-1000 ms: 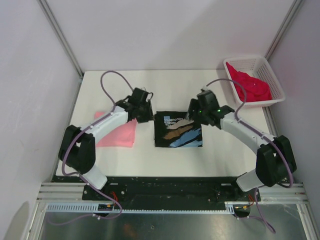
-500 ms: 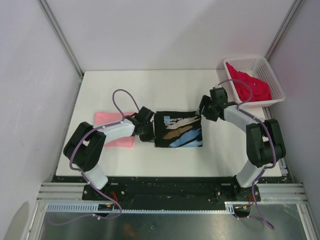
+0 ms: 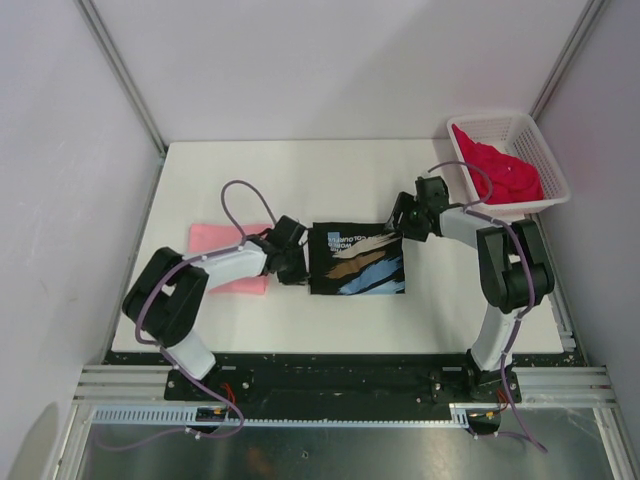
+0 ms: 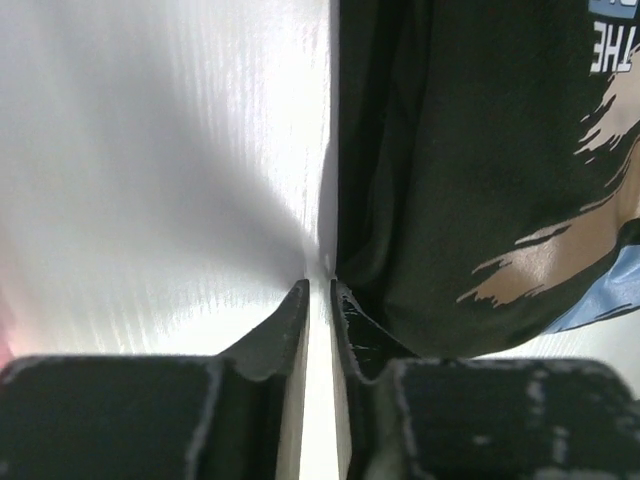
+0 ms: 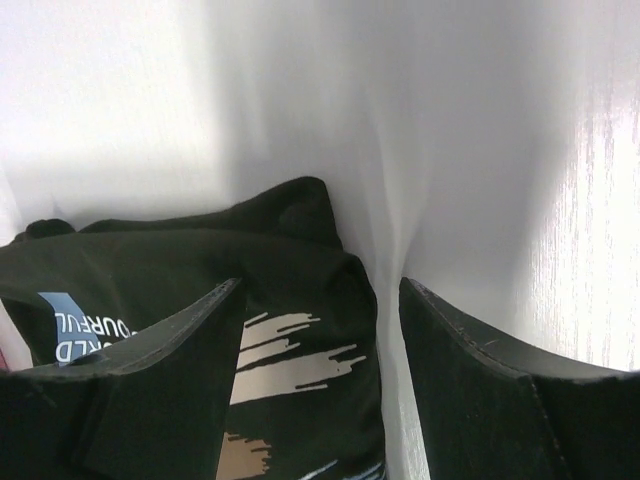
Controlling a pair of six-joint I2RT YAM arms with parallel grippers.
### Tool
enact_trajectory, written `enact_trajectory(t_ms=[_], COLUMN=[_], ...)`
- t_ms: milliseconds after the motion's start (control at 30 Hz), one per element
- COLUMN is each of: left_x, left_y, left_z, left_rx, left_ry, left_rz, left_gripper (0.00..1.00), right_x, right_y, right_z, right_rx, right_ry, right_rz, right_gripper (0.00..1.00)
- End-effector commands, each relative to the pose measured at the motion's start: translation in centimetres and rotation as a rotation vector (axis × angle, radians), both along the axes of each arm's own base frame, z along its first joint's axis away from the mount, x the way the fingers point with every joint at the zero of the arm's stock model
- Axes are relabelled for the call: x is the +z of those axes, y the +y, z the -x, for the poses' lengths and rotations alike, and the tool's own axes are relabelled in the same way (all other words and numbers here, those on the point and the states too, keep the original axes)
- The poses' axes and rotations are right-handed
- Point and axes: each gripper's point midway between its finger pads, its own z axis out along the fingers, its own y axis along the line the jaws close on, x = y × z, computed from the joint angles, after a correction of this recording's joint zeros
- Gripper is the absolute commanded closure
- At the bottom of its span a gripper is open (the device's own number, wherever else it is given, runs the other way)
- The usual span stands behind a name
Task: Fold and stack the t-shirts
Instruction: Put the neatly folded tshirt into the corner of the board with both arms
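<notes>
The edge of the black t-shirt is outside the barely open fingers of my left gripper, so I need to open them wider and pinch cloth by the t-shirt's near corner point(image 4: 374, 296) before I move it.
The black t-shirt point(image 3: 356, 260) with a pale print lies folded flat at mid-table. My left gripper point(image 3: 298, 262) is low at its left edge. In the left wrist view the left gripper point(image 4: 320, 288) is shut to a thin slit showing only white table, and the black cloth point(image 4: 470, 150) lies against its right finger. My right gripper point(image 3: 400, 228) stands open at the shirt's far right corner. In the right wrist view the right gripper point(image 5: 320, 290) straddles that corner of black cloth point(image 5: 200, 260). The pink t-shirt point(image 3: 222, 238) lies at the left, partly under the left arm. The red t-shirt point(image 3: 500, 172) is crumpled in the basket.
The white lattice basket point(image 3: 530, 130) stands at the far right corner of the white table point(image 3: 300, 180). Grey walls close in both sides and the back. Purple cables loop above both arms.
Both arms have dropped low to the table. The left gripper has closed at the black shirt's left edge. The right gripper has moved out to the shirt's far right corner, still open.
</notes>
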Motion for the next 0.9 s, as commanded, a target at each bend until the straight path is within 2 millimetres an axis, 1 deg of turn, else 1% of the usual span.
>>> enact_trajectory(t_ms=[0,67,167,300,367,500,633,700,767,833,867], left_x=[2.1,2.9,4.2,5.6,5.9,5.0,3.7,3.3,2.9,2.6,2.5], left_y=[0.9,1.0,0.9,-0.1,-0.7,-1.8,-2.3,-2.6,-2.7,-2.7,-2.6], left_z=[0.0,0.2,0.6,0.6,0.3,-0.1,-0.8,-1.0,-1.0,-0.8,-0.7], left_rx=[0.011,0.017,0.025,0.015,0.005,-0.013,-0.008,-0.003,-0.004,-0.004,-0.003], left_ry=[-0.066,-0.081,-0.099,-0.109,-0.106,-0.082,-0.071,-0.071,-0.068,-0.063,-0.063], left_rz=[-0.004,0.009,0.046,0.102,0.119,0.115,0.095,0.097,0.096,0.089,0.086], left_gripper=[0.77,0.72,0.67,0.61,0.58,0.54,0.52,0.53,0.58,0.68,0.75], right_x=[-0.2,-0.4,-0.5,-0.7,-0.8,-1.0,-1.2,-1.4,-1.5,-1.6,-1.7], right_y=[0.5,0.4,0.4,0.6,0.7,1.0,1.3,1.4,1.5,1.6,1.6], right_z=[-1.0,-0.8,-0.7,-0.7,-0.6,-0.5,-0.3,-0.2,0.0,0.0,0.1], right_rx=[0.021,0.018,0.021,0.026,0.027,0.034,0.041,0.043,0.045,0.048,0.051], right_ry=[-0.017,-0.009,-0.006,-0.004,-0.001,0.004,0.01,0.015,0.019,0.022,0.023], right_rz=[-0.003,0.001,0.005,0.003,0.003,0.004,0.007,0.012,0.014,0.014,0.016], right_gripper=[0.33,0.33,0.33,0.34,0.34,0.34,0.34,0.34,0.34,0.34,0.34])
